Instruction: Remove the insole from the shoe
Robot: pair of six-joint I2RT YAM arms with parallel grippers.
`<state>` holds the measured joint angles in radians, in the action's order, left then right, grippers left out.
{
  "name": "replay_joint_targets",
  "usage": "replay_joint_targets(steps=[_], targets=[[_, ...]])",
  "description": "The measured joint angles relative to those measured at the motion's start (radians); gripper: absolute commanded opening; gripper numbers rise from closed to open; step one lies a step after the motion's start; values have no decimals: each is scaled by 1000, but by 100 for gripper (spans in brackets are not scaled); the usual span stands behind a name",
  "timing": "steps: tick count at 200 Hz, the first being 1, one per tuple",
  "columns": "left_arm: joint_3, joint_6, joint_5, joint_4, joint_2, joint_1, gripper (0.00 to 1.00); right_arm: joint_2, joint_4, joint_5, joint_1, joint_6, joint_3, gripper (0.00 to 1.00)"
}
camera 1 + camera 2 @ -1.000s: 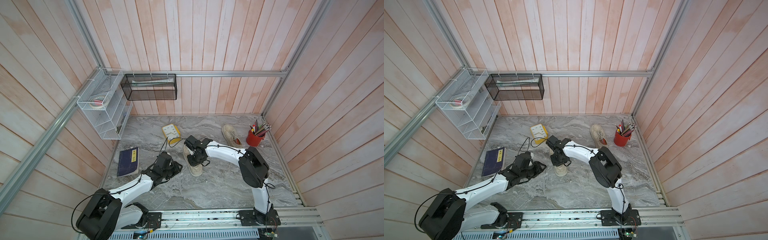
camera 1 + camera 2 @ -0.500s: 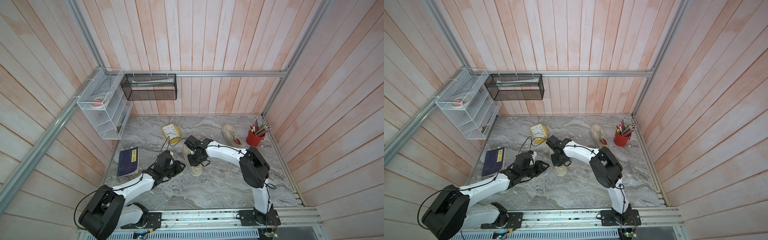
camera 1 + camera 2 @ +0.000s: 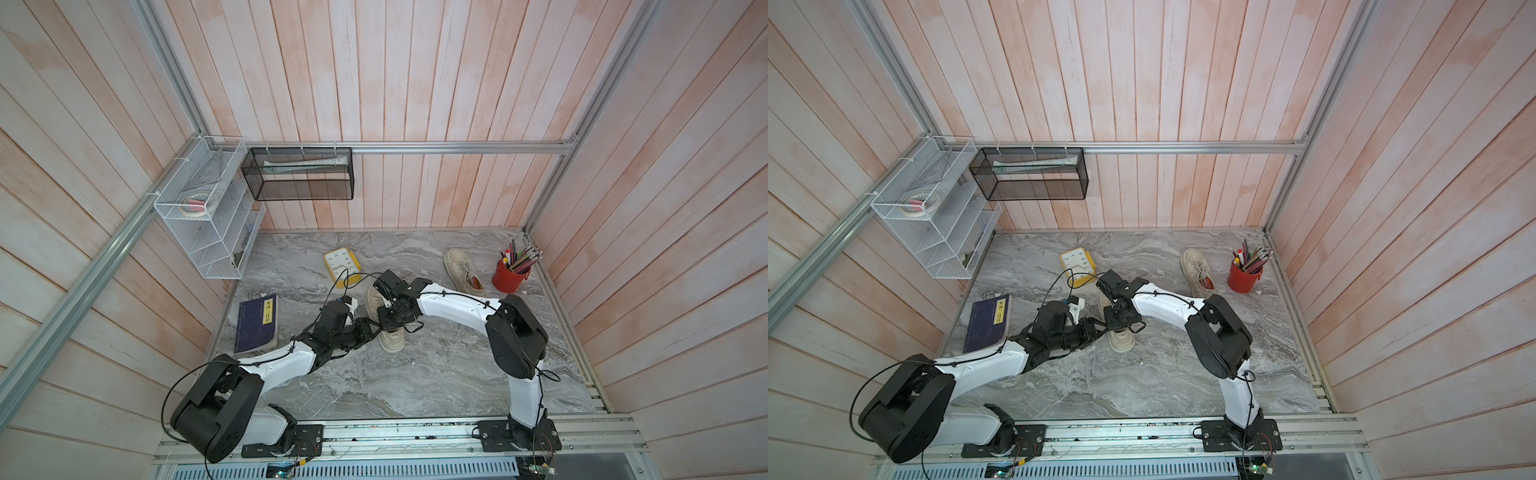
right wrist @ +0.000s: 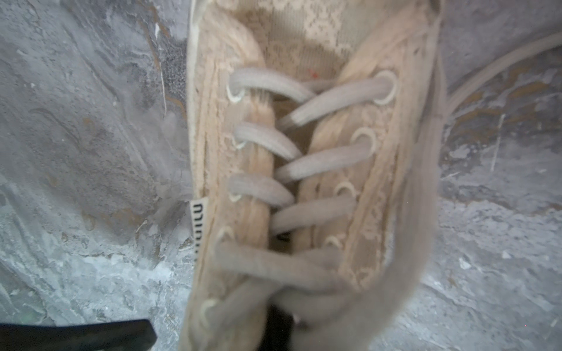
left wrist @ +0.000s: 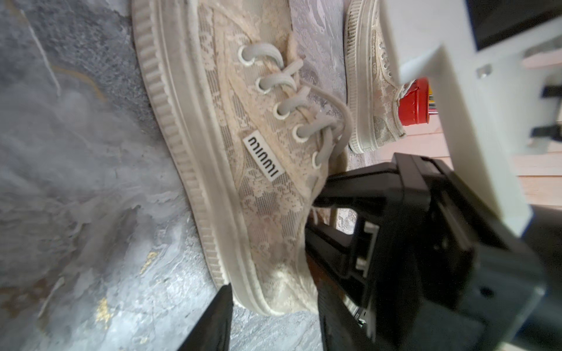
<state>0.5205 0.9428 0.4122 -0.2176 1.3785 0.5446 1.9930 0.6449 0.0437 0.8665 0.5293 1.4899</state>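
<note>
The shoe's heel rests loosely in my open left gripper while my right gripper reaches inside, so next my left gripper pinches the shoe's collar [image 5: 303,257] to hold it steady.
A beige lace shoe [image 3: 391,344] [image 3: 1122,344] lies mid-table, and its laced top fills the right wrist view [image 4: 307,170]. My right gripper [image 3: 390,323] [image 3: 1118,319] points down into the shoe's opening. Its dark fingers [image 4: 276,328] stand apart behind the laces. The insole is hidden inside the shoe, so I cannot tell if the fingers hold it. My left gripper [image 3: 368,328] [image 5: 273,293] is open at the heel. One finger [image 5: 213,319] stands by the sole and the other by the heel's upper.
A second beige shoe [image 3: 461,270] lies at the back right beside a red pencil cup [image 3: 509,277]. A yellow and white power strip [image 3: 341,266] and a blue book [image 3: 257,324] lie to the left. A white wire rack [image 3: 212,224] and a black mesh basket [image 3: 299,174] hang on the walls.
My left gripper has slid right up to the shoe's heel and its jaws have spread wider. The right gripper has stayed in the shoe's opening.
</note>
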Motion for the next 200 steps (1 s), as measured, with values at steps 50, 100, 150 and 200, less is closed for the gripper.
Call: replay_joint_targets(steps=[50, 100, 150, 200], targets=[[55, -8, -14, -3, 66, 0, 25, -39, -18, 3, -5, 17, -18, 0], [62, -15, -34, 16, 80, 2, 9, -103, -24, 2, -27, 29, -51, 0], [63, -16, -34, 16, 80, 2, 10, -114, -24, 39, -30, 21, -55, 14], [69, -19, -35, 16, 74, 2, 13, -57, -9, 46, -18, -5, -41, 49]])
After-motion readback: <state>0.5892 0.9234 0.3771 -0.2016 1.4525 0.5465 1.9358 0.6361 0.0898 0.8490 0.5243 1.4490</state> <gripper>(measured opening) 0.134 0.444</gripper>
